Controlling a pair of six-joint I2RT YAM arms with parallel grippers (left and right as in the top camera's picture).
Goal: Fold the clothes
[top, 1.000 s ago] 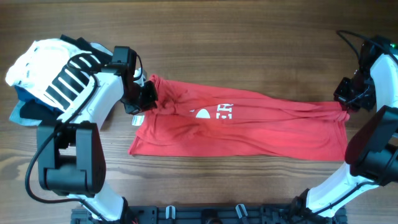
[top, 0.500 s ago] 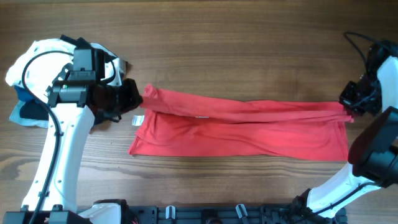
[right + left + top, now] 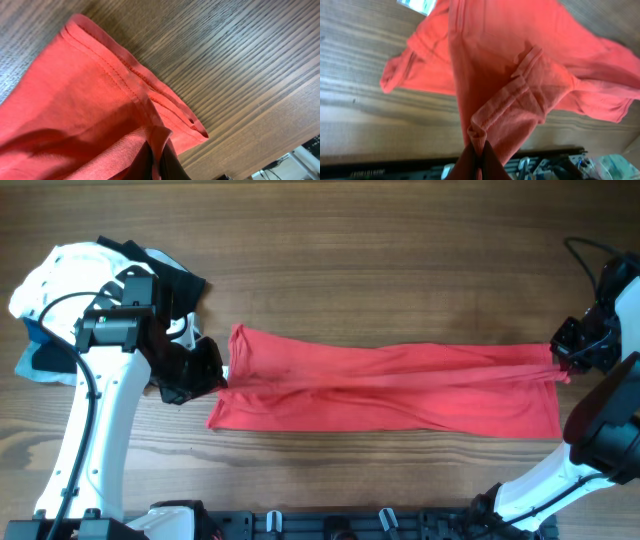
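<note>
My right gripper should release the folded edge on the red T-shirt's front layer (image 3: 164,120), just inside the short hem.
The red T-shirt (image 3: 390,385) lies stretched lengthwise across the table, its top edge folded down toward the front so the lettering is hidden. My left gripper (image 3: 215,370) is shut on the shirt's left end; in the left wrist view the fingers (image 3: 479,155) pinch a bunched red hem (image 3: 510,95). My right gripper (image 3: 560,358) is shut on the shirt's right end; in the right wrist view the fingers (image 3: 159,155) pinch red cloth (image 3: 85,100) just above the table. A small white tag (image 3: 417,5) shows at the shirt's edge.
A pile of other garments sits at the back left: a white one with black stripes (image 3: 70,275), with black (image 3: 165,270) and light blue (image 3: 35,365) pieces. Bare wood table (image 3: 400,260) lies behind and in front of the shirt. The table's front edge is close.
Both grippers have carried the shirt's far edge toward the front, folding it over the lower part. The white lettering has gone out of sight. The left arm has swung forward and down.
</note>
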